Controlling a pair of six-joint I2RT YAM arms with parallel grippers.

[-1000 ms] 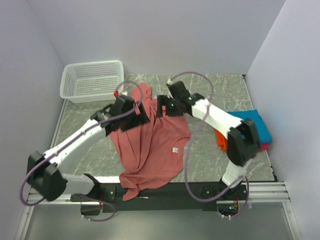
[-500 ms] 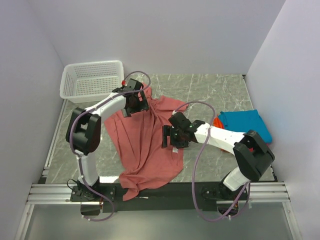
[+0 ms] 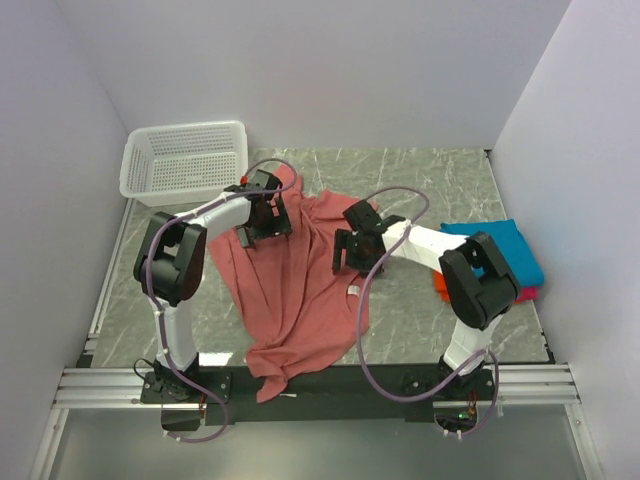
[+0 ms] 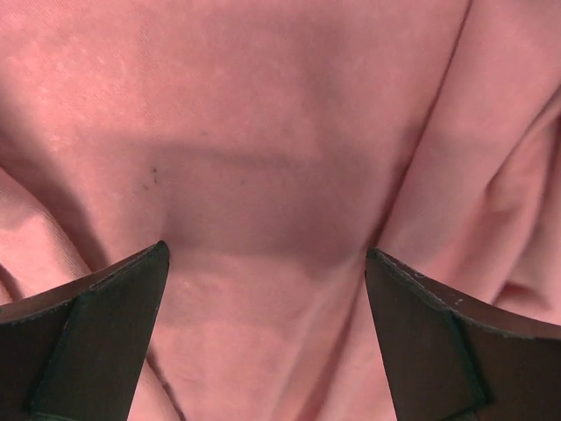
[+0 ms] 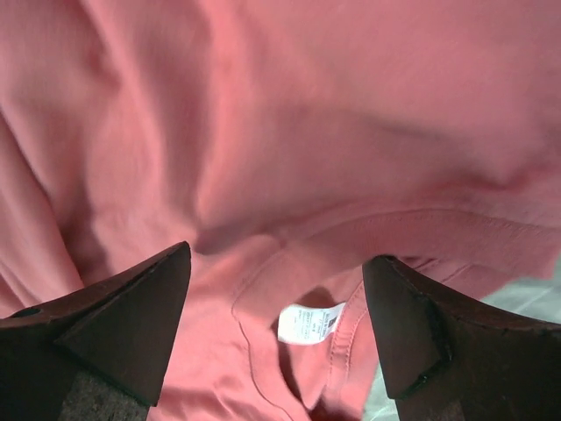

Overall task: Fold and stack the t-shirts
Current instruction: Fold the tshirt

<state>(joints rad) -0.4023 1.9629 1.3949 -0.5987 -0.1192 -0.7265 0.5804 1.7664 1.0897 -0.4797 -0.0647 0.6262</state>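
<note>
I should next close my left gripper on the near hem corner (image 3: 214,250) of the salmon-red t-shirt, at the end that is closest to the white mesh basket.
A large salmon-red t-shirt (image 3: 295,285) lies crumpled on the table, its lower end hanging over the near edge. It fills the left wrist view (image 4: 280,132) and the right wrist view (image 5: 289,114). Its white neck label (image 5: 308,323) shows between the right fingers and also in the top view (image 3: 352,291). My left gripper (image 3: 262,222) is open over the shirt's upper left part. My right gripper (image 3: 350,252) is open over the collar area. A folded teal-blue tee (image 3: 505,248) lies on an orange one (image 3: 439,282) and a magenta-pink one (image 3: 528,294) at the right.
A white mesh basket (image 3: 185,160) stands at the back left corner. The marble tabletop (image 3: 420,175) is walled in on the left, back and right. Cables loop above both arms.
My right gripper has moved down toward the collar area. My left gripper has dropped slightly toward the near side on the shirt. The shirt's right edge has shifted.
</note>
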